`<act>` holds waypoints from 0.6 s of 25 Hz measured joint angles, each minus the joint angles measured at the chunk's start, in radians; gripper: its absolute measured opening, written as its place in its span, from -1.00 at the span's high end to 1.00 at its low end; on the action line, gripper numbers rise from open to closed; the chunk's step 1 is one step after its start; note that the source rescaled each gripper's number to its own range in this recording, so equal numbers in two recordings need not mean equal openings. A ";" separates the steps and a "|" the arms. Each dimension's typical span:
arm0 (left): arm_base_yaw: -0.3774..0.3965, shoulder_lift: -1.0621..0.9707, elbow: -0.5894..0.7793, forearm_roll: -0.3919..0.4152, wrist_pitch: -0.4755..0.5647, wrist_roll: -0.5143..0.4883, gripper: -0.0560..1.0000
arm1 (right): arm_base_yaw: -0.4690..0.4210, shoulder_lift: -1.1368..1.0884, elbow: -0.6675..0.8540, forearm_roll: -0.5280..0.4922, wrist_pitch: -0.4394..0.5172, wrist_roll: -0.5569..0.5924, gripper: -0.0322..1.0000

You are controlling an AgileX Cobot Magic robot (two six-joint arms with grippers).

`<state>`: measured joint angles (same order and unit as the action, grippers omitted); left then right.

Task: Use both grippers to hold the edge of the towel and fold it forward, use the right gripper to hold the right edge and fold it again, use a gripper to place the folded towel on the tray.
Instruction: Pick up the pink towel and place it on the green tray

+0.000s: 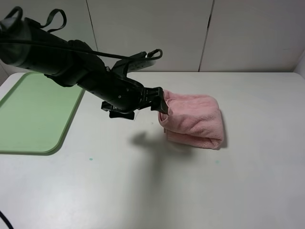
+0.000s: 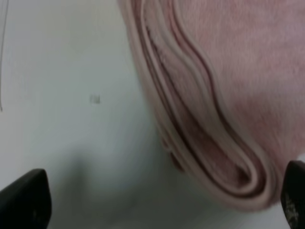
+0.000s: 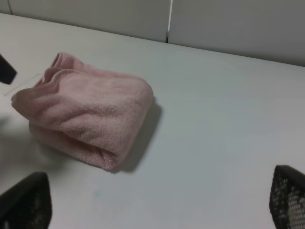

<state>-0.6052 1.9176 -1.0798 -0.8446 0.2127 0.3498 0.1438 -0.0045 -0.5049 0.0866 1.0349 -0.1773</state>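
Note:
The robot's left gripper needs to close on the pink towel's layered edge (image 1: 167,118) (image 2: 217,143) facing the green tray, grabbing the stacked folds together.
The pink towel (image 1: 195,119) lies folded in a thick bundle on the white table, right of centre. My left gripper (image 1: 162,102) reaches across from the left and sits at the towel's left end. In the left wrist view the left gripper (image 2: 159,205) is open, its dark fingertips (image 2: 24,202) wide apart, with the towel's layered folded edge (image 2: 214,143) between them and close ahead. My right gripper (image 3: 157,205) is open and empty, back from the towel (image 3: 86,114); it is out of the exterior high view. The green tray (image 1: 33,114) lies flat at the far left.
The white table (image 1: 143,191) has a wall of pale panels (image 1: 190,33) behind it. The left arm (image 1: 71,67) stretches over the tray's right edge. A black cable (image 1: 4,220) shows at the front left corner.

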 joint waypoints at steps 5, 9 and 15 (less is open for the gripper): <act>-0.019 0.067 -0.058 0.000 -0.008 0.000 -0.92 | 0.000 -0.001 0.000 -0.003 0.000 0.000 -1.00; -0.029 0.121 -0.107 -0.001 -0.009 0.000 -0.89 | 0.000 -0.001 0.000 -0.013 0.000 0.000 -1.00; -0.040 0.191 -0.173 -0.002 0.000 0.000 -0.86 | 0.000 -0.002 0.000 -0.061 0.000 0.000 -1.00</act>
<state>-0.6447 2.1090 -1.2533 -0.8470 0.2127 0.3498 0.1438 -0.0064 -0.5049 0.0259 1.0349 -0.1773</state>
